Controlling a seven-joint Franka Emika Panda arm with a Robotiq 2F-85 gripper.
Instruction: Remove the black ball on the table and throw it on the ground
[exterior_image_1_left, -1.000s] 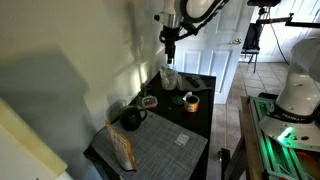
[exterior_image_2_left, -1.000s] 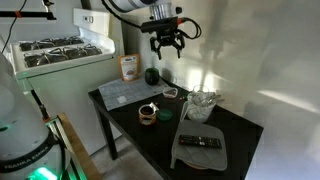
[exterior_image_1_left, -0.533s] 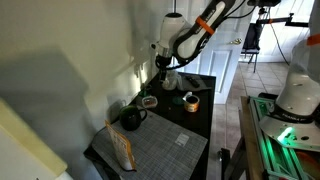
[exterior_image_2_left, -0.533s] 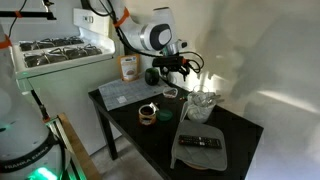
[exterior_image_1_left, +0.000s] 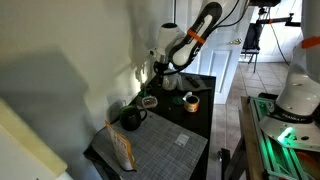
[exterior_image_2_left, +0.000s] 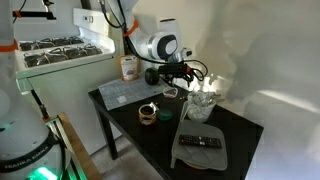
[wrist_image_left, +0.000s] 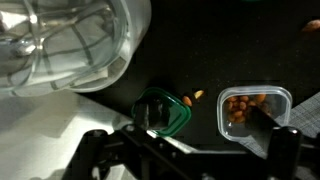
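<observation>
The black ball is in the green-rimmed lid, beside the clear tub of nuts. My gripper should close on the sides of the black ball (exterior_image_1_left: 144, 90) (wrist_image_left: 154, 112).
The black mug (exterior_image_1_left: 130, 119) sits on the glossy black table (exterior_image_1_left: 203, 120) near the wall, at the edge of the grey woven mat (exterior_image_1_left: 160, 150). It also shows in an exterior view (exterior_image_2_left: 152, 75). My gripper (exterior_image_1_left: 159, 79) is open and empty, low over the table a short way past the mug, above a green-rimmed lid (wrist_image_left: 163, 110) and a clear tub of nuts (wrist_image_left: 255, 108). The gripper also shows in an exterior view (exterior_image_2_left: 182, 74). In the wrist view its fingers (wrist_image_left: 190, 150) are spread wide, and the mug is out of view there.
A clear container holding a cloth and utensils (exterior_image_2_left: 203, 103) stands beside the gripper. An orange can (exterior_image_2_left: 148, 113), a snack bag (exterior_image_2_left: 129, 67) and a remote on a grey cloth (exterior_image_2_left: 200, 143) lie on the table. A stove (exterior_image_2_left: 60, 50) stands nearby. The pale floor (exterior_image_1_left: 228, 110) lies beyond the table.
The arm has come down from high above the table and tilted over, bringing the open gripper low near the clear container and nut tub. The mug has not moved.
</observation>
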